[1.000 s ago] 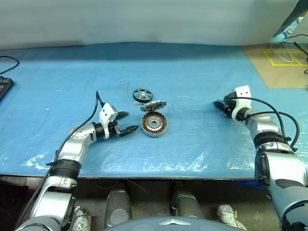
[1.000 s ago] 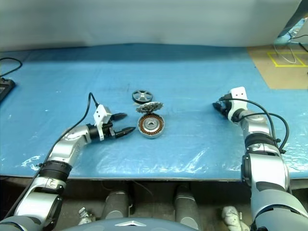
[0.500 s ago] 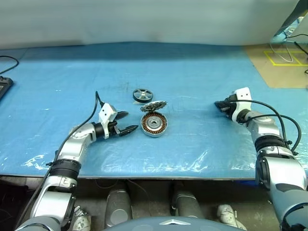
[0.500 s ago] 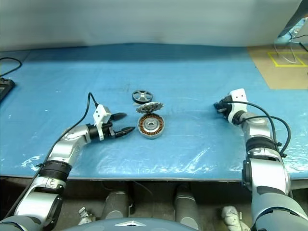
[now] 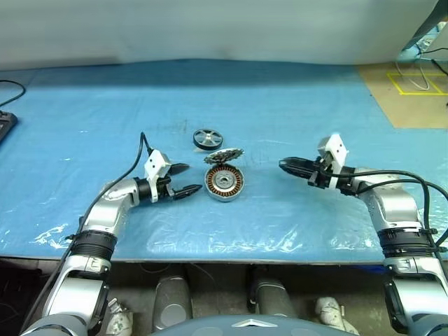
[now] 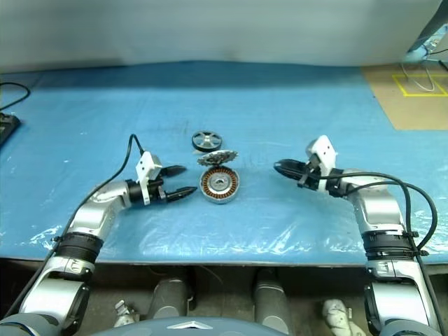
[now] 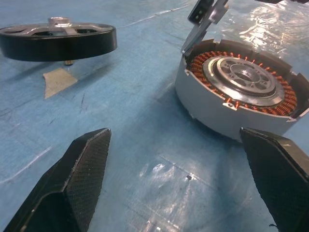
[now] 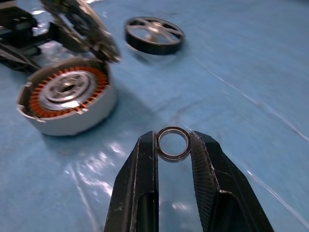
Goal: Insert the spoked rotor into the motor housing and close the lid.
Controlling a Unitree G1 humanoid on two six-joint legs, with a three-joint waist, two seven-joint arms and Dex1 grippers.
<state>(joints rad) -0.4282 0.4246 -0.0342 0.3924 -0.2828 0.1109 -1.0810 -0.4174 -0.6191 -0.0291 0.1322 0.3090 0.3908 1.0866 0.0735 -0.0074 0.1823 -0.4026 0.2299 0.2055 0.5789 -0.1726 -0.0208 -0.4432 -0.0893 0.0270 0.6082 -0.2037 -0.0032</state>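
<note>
My right gripper needs to let go of the small metal ring in the centre hole of the motor housing (image 5: 224, 180) (image 8: 68, 87), within the copper coils.
The motor housing (image 5: 224, 183), a silver puck with copper coils, sits mid-table. Its lid (image 5: 223, 155) stands tilted up from the far rim. The dark spoked rotor (image 5: 208, 138) lies flat just beyond them. My left gripper (image 5: 190, 178) is open and empty, low beside the housing's left side, fingers pointing at it. My right gripper (image 5: 283, 165) hovers to the right of the housing, pointing left. In the right wrist view it is shut on a small metal ring (image 8: 173, 143), held between the fingertips, with the housing (image 8: 67, 96) and rotor (image 8: 154, 35) ahead.
A blue plastic sheet (image 5: 105, 105) covers the table. A brown board with yellow tape (image 5: 409, 94) and cables lies at the back right. A black device (image 5: 5, 126) sits at the far left edge. The table's front edge (image 5: 231, 255) runs close below both arms.
My right arm has swung in from the right toward the housing and now points left, the small ring between its fingers. The left arm, housing, lid and rotor have stayed put.
</note>
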